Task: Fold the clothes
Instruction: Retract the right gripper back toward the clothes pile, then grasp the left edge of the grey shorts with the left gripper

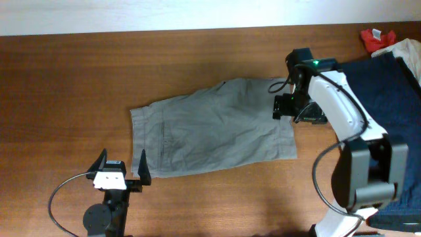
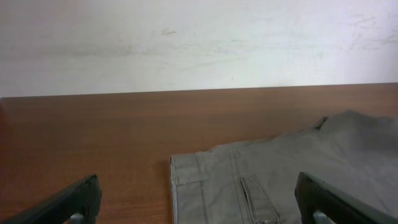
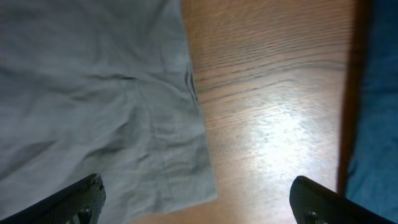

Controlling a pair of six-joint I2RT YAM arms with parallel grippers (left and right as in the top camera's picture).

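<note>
Next, I close my left gripper on the waistband (image 1: 143, 137) next to the slit pocket of the grey shorts.
The wrinkled grey shorts (image 1: 210, 128) lie spread flat mid-table, waistband to the left. My left gripper (image 1: 122, 164) is open and empty at the front left, just off the waistband corner; its view shows the waistband and a slit pocket (image 2: 249, 190). My right gripper (image 1: 284, 106) is open and empty above the shorts' right leg hem, whose corner shows in its view (image 3: 155, 155). A dark navy garment (image 1: 385, 85) lies at the right edge of the table, also seen as a blue strip in the right wrist view (image 3: 379, 112).
A red item (image 1: 376, 38) and a pale cloth (image 1: 409, 49) sit at the back right corner. The wooden table (image 1: 72, 85) ends at a white wall (image 2: 199, 43) behind. The right arm's base (image 1: 365, 178) stands at the front right.
</note>
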